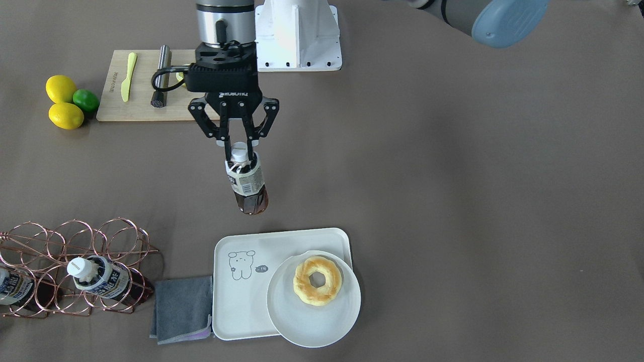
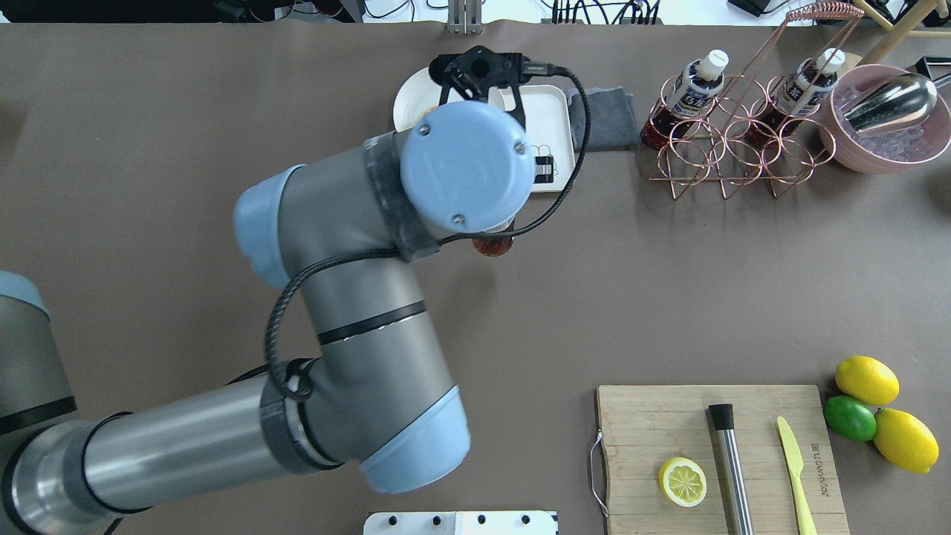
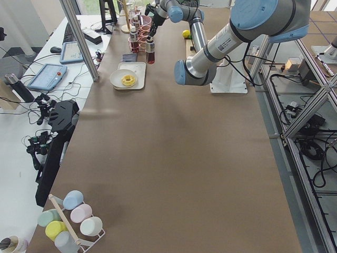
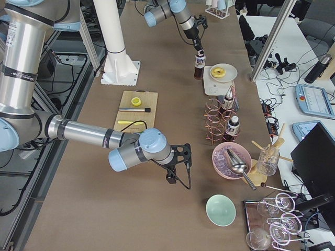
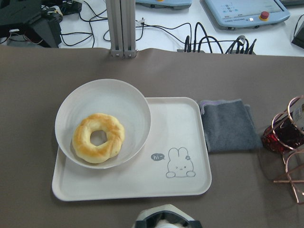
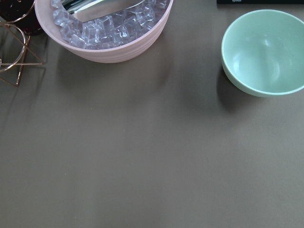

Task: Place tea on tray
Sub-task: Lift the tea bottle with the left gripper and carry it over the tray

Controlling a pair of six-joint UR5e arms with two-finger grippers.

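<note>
The robot's left gripper will set the tea down on the tray (image 1: pixel 244 287) (image 5: pixel 176 142) between the plate and the grey cloth, beside the rabbit drawing.
My left gripper (image 1: pixel 239 149) is shut on the white cap of the tea (image 1: pixel 246 183), a small bottle of dark liquid with a white-and-blue label, and holds it upright. The bottle hangs on the robot's side of the tray (image 1: pixel 236 301), short of its rim. The off-white tray with the rabbit drawing also shows in the left wrist view (image 5: pixel 142 180), with the bottle's cap (image 5: pixel 164 219) at the bottom edge. My right gripper (image 4: pixel 178 163) hovers far off near the ice bowl; I cannot tell if it is open or shut.
A round white plate (image 1: pixel 314 322) with a doughnut (image 1: pixel 317 280) covers part of the tray. A grey cloth (image 1: pixel 182 309) and a copper wire rack (image 1: pixel 75 241) holding two alike bottles (image 1: pixel 100 279) lie beside it. A cutting board (image 1: pixel 143 108) and lemons (image 1: pixel 65 115) are farther back.
</note>
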